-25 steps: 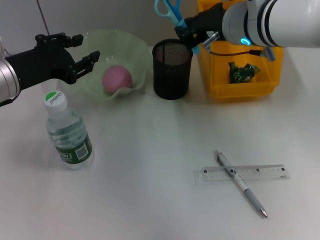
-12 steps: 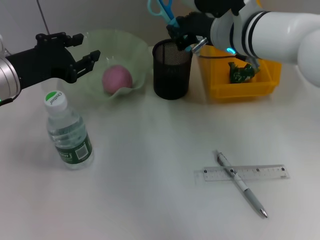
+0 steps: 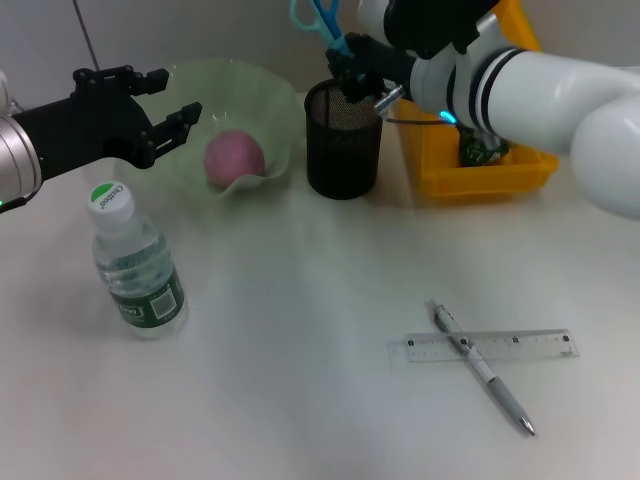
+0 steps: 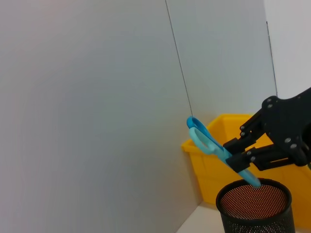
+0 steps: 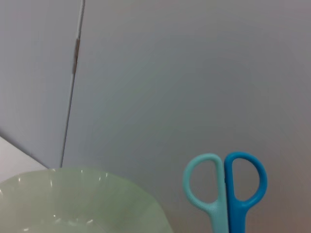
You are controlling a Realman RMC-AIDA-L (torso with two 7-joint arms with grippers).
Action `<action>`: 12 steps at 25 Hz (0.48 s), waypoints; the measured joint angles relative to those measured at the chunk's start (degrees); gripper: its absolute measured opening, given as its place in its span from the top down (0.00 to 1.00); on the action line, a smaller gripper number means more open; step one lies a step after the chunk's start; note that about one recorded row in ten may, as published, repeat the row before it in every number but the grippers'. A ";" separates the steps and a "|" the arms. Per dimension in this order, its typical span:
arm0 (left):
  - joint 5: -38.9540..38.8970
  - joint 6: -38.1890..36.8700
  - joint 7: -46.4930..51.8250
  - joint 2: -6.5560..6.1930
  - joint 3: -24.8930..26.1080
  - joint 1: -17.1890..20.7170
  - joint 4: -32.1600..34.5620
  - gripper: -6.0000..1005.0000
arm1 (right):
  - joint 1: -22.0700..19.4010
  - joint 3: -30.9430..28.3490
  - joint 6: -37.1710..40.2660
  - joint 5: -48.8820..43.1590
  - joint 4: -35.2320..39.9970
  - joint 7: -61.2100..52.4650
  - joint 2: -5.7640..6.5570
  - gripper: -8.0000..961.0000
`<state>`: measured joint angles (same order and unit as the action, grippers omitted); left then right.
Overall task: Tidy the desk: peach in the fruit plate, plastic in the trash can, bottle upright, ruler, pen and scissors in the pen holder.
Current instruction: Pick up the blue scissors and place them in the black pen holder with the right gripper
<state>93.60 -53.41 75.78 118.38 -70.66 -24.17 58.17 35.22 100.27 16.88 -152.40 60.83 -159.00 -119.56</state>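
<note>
The robot's right gripper should release the blue scissors inside the black mesh pen holder (image 3: 342, 115), between the fruit plate and trash can.
My right gripper (image 3: 352, 62) is shut on the blue scissors (image 3: 316, 20) and holds them handles-up, blade tips at the rim of the black mesh pen holder (image 3: 343, 140). The left wrist view shows the scissors (image 4: 208, 144) slanting down into the pen holder (image 4: 255, 208); the right wrist view shows only their handles (image 5: 226, 190). The pink peach (image 3: 234, 157) lies in the green fruit plate (image 3: 265, 95). My left gripper (image 3: 168, 100) hovers open beside the plate. The bottle (image 3: 135, 265) stands upright. Pen (image 3: 482, 368) lies across the ruler (image 3: 487, 346). Green plastic (image 3: 482, 148) lies in the yellow trash can (image 3: 480, 180).
The trash can stands to the right of the pen holder, close under my right arm. A grey wall (image 4: 97, 97) backs the desk. White desk surface (image 3: 300, 350) stretches between the bottle and the ruler.
My right arm has swung left with the scissors, bringing them from beside the trash can to over the pen holder. The left arm has stayed still.
</note>
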 joint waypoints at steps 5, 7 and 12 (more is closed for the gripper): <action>0.00 -0.06 -0.01 -0.02 0.00 0.02 0.00 0.50 | 0.40 2.34 -4.99 1.18 -3.15 0.05 0.04 0.77; 0.00 -0.10 -0.02 -0.04 0.00 -0.01 0.00 0.50 | 0.87 3.27 -5.65 1.20 -3.90 -0.07 0.01 0.77; 0.00 -0.13 -0.09 -0.07 0.00 0.01 0.01 0.50 | 1.10 3.77 -6.28 1.26 -4.88 -0.21 -0.03 0.77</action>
<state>93.60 -53.54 75.69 118.31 -70.66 -24.16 58.18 36.32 104.04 10.59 -151.14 55.95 -159.21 -119.58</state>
